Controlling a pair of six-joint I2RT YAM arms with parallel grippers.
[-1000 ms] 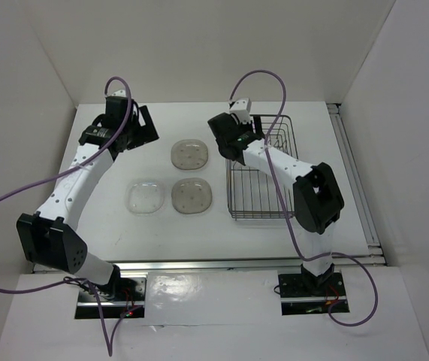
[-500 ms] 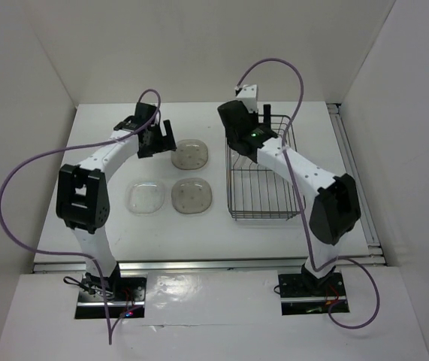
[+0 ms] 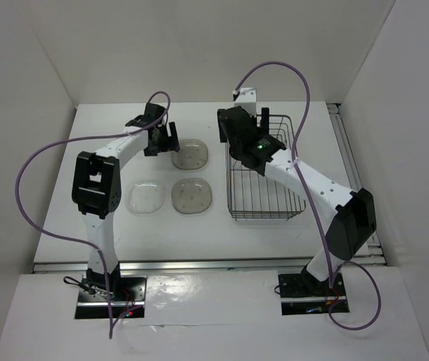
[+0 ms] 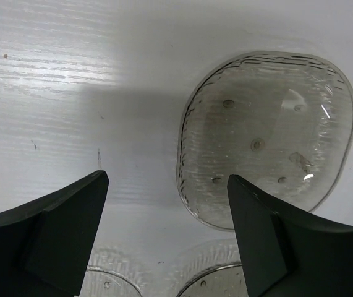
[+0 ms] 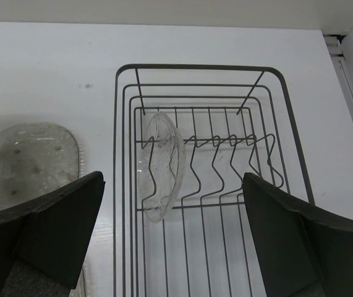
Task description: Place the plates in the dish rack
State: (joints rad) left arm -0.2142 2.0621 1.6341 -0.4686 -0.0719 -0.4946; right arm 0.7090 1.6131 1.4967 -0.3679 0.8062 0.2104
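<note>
The back smoky plate will be taken over by my right gripper, which will close on the rack-side rim (image 3: 207, 154) (image 5: 78, 161) of that plate, opposite my left gripper.
Three plates lie flat on the table: a smoky one (image 3: 190, 154) at the back, a second smoky one (image 3: 191, 195) in front of it, and a clear one (image 3: 145, 197) to the left. A further clear plate (image 5: 162, 164) stands on edge in the leftmost slot of the dark wire dish rack (image 3: 293, 162). My left gripper (image 3: 170, 139) hovers open at the back smoky plate's (image 4: 266, 139) left rim, which lies just inside the right finger (image 4: 275, 241). My right gripper (image 5: 173, 235) is open and empty above the rack's (image 5: 275, 130) far-left part.
White walls close in the table on the left, back and right. A metal rail (image 3: 353, 177) runs along the table's right edge beside the rack. Purple cables loop above both arms.
My left arm has lowered to the back smoky plate, its elbow folding up. My right arm has stretched out, with its gripper still over the rack's far-left end.
</note>
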